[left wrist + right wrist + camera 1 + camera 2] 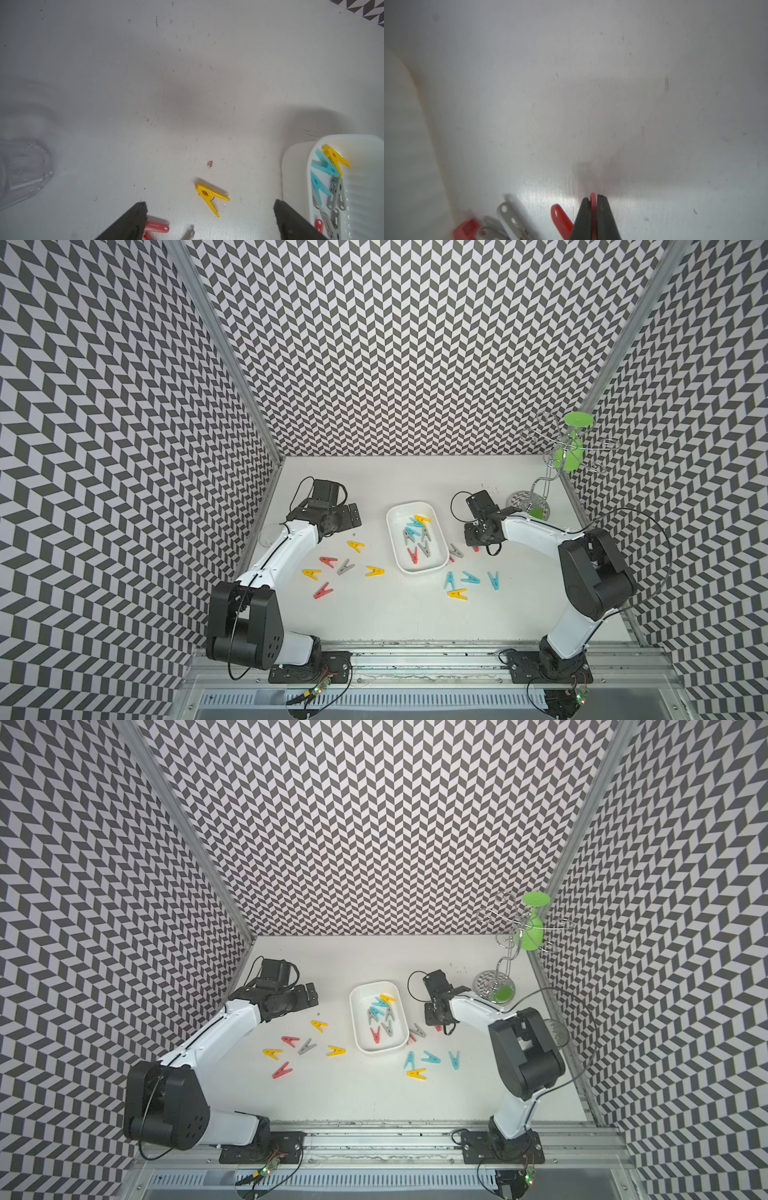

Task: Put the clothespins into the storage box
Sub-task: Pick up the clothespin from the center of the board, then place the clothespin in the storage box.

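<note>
The robot's right gripper needs to release its red clothespin next to the red one inside the white storage box (404, 549), toward the left gripper.
The white storage box (417, 571) stands mid-table in both top views (380, 1051) and holds several clothespins (415, 526). My right gripper (593, 197) is low at the table just right of the box, shut on a red clothespin (560, 218); a grey clothespin (506, 214) lies beside it. More loose clothespins lie left of the box (345, 567) and in front of it on the right (470, 578). My left gripper (209, 203) hangs open left of the box, holding nothing. A yellow clothespin (209, 194) lies on the table under it.
A wire stand with a green goblet (570, 448) rises at the back right, close behind the right arm. A clear plastic cup (22, 172) lies by the left arm (270, 533). Another clear cup (557, 1031) sits at the right wall.
</note>
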You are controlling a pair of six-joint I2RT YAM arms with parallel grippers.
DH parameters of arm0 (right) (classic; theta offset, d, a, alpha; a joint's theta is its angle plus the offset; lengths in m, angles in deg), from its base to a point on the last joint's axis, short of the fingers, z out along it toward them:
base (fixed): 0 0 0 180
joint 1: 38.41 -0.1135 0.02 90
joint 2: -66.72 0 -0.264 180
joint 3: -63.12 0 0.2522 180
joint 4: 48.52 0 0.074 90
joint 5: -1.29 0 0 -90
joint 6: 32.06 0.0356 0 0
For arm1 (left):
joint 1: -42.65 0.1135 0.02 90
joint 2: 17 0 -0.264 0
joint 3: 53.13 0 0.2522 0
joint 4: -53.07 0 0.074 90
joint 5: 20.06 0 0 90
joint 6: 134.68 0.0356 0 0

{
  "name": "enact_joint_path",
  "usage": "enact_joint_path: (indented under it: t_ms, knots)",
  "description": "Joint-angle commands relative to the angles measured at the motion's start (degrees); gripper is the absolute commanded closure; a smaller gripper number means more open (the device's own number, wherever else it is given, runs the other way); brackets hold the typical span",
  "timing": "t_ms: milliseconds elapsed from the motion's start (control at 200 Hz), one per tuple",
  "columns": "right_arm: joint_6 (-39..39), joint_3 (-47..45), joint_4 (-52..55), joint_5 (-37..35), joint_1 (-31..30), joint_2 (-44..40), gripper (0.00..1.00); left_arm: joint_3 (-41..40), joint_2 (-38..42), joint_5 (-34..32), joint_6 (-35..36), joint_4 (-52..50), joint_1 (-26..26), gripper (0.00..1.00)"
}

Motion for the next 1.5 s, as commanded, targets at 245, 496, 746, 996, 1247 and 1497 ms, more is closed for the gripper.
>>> enact_joint_path:
  t_ms: [245,496,746,996,1247,1497]
  knots:
    - [2.0,15.0,3.5,2.0,-11.9,-1.4,0.92,1.1,-1.2,0.7,0.3,1.0,0.3,0.0]
    - [4.7,20.8,0.2,9.1,-19.3,5.6,0.92,2.1,-1.9,1.1,0.5,0.6,0.3,0.0]
    - [8.3,19.8,-6.4,14.9,-20.4,11.0,0.92,3.5,-2.4,1.0,0.9,-0.4,0.3,0.0]
    - [9.6,18.9,-9.2,17.6,-20.6,15.4,0.92,3.4,-2.0,0.8,0.9,-0.8,0.3,0.01]
    - [9.2,19.5,-9.1,16.8,-20.8,18.5,0.92,3.2,-2.0,0.5,0.9,-0.8,0.3,0.01]
    - [8.2,22.5,-5.4,11.4,-20.8,21.0,0.91,2.7,-1.6,0.4,0.9,-0.7,0.3,0.01]
